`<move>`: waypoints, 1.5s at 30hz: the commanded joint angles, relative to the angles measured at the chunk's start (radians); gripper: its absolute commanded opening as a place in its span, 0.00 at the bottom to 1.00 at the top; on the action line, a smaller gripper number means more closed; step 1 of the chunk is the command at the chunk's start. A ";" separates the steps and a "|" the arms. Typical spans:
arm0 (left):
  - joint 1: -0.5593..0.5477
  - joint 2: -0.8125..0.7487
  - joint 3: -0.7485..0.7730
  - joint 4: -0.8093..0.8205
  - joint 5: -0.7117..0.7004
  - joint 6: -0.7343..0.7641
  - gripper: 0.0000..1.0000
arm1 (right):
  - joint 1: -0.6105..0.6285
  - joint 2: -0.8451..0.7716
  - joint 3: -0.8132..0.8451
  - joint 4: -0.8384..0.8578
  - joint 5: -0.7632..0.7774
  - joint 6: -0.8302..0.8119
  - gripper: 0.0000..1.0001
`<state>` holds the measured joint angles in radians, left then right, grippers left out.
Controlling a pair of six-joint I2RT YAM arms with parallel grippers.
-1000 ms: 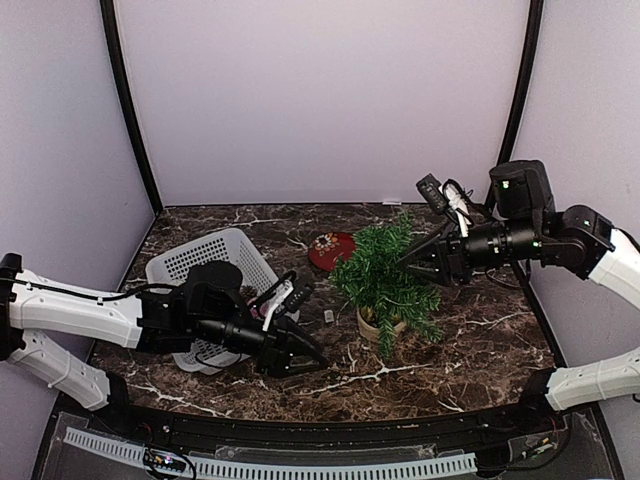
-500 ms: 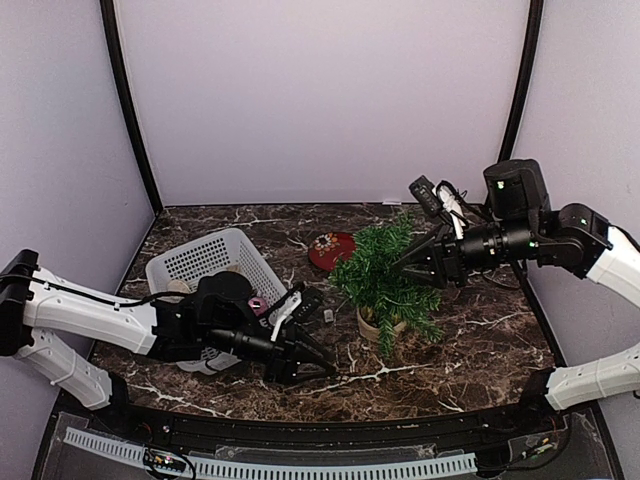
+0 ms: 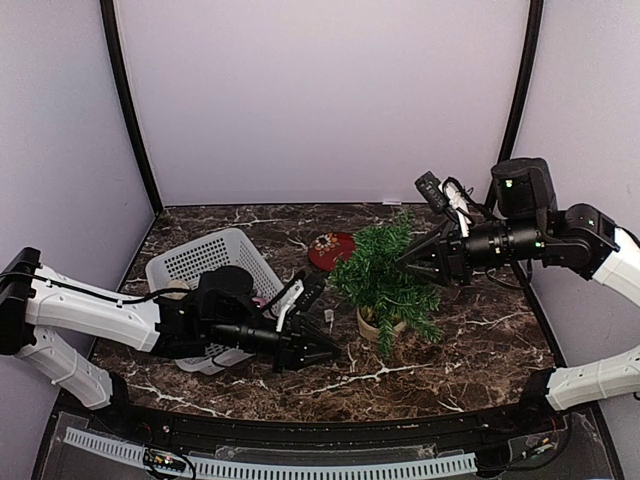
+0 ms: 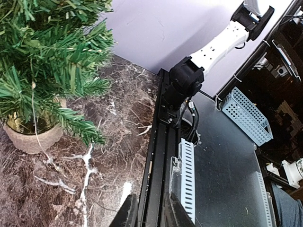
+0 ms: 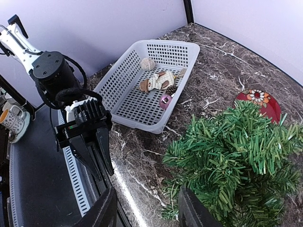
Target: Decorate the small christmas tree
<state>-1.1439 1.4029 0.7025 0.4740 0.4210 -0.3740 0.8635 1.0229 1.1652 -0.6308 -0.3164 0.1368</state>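
The light string hangs slack past the beige pot, away from my right gripper. My left gripper will grab its low end (image 4: 103,206) and lift it for handover.
The small christmas tree (image 3: 385,280) stands in its beige pot (image 3: 372,323) at the table's middle right. It fills the upper left of the left wrist view (image 4: 47,52), with the pot (image 4: 31,139) below it, and the right of the right wrist view (image 5: 236,161). My left gripper (image 3: 325,352) is low over the table just left of the pot, open and empty (image 4: 150,217). My right gripper (image 3: 402,262) is open and empty at the tree's upper right side, with its jaws about half open.
A white basket (image 3: 205,262) at the left (image 5: 189,47) holds a small figure (image 5: 158,81), a pale ball (image 5: 147,63) and a pink piece (image 5: 165,100). A red plate (image 3: 330,248) lies behind the tree. A small pale item (image 3: 328,316) lies near the pot.
My left gripper has moved right along the table toward the tree's pot. My right gripper has stayed at the tree's upper right with only a slight shift.
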 commanded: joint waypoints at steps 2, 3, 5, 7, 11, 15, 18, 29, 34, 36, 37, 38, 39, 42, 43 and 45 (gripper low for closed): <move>-0.007 -0.020 0.011 -0.014 -0.034 0.001 0.23 | 0.009 -0.013 0.031 0.013 0.014 0.007 0.44; -0.007 -0.040 0.000 -0.017 -0.034 0.001 0.24 | 0.009 -0.014 0.030 0.012 0.014 0.007 0.45; -0.007 -0.075 -0.020 -0.026 -0.040 -0.010 0.28 | 0.009 -0.015 0.028 0.012 0.015 0.007 0.44; -0.007 -0.109 -0.035 -0.053 -0.057 -0.018 0.28 | 0.009 -0.016 0.027 0.016 0.014 0.008 0.44; -0.005 -0.153 -0.045 -0.115 -0.109 -0.017 0.31 | 0.009 -0.014 0.022 0.024 0.008 0.012 0.44; -0.005 -0.138 -0.031 -0.152 -0.132 -0.010 0.41 | 0.009 -0.018 0.026 0.023 0.005 0.017 0.45; -0.005 -0.092 -0.009 -0.151 -0.079 0.003 0.45 | 0.009 -0.025 0.028 0.018 0.006 0.021 0.45; -0.007 0.063 0.068 -0.098 0.126 0.041 0.30 | 0.010 -0.050 0.013 0.010 0.016 0.030 0.45; -0.007 0.035 0.057 -0.013 0.157 0.014 0.01 | 0.011 -0.060 -0.009 0.013 0.015 0.033 0.43; -0.007 0.027 0.058 0.027 0.155 -0.009 0.00 | 0.013 -0.061 -0.022 0.027 0.011 0.037 0.40; -0.007 0.028 0.061 0.058 0.146 -0.022 0.00 | 0.017 -0.062 -0.029 0.036 0.007 0.039 0.38; -0.007 0.029 0.069 0.075 0.140 -0.051 0.00 | 0.024 -0.060 -0.035 0.047 0.005 0.042 0.36; -0.007 0.037 0.077 0.112 0.117 -0.069 0.00 | 0.032 -0.061 -0.044 0.059 0.006 0.046 0.35; -0.007 0.060 0.089 0.257 0.086 -0.172 0.00 | 0.071 -0.073 -0.082 0.109 0.036 0.072 0.29; -0.007 0.070 0.089 0.290 0.066 -0.194 0.00 | 0.084 -0.086 -0.098 0.124 0.061 0.082 0.29; -0.007 0.080 0.093 0.368 0.021 -0.250 0.00 | 0.104 -0.123 -0.142 0.171 0.107 0.113 0.29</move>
<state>-1.1481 1.4734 0.7628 0.6186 0.5144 -0.4934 0.9279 0.9634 1.0828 -0.5758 -0.2886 0.1959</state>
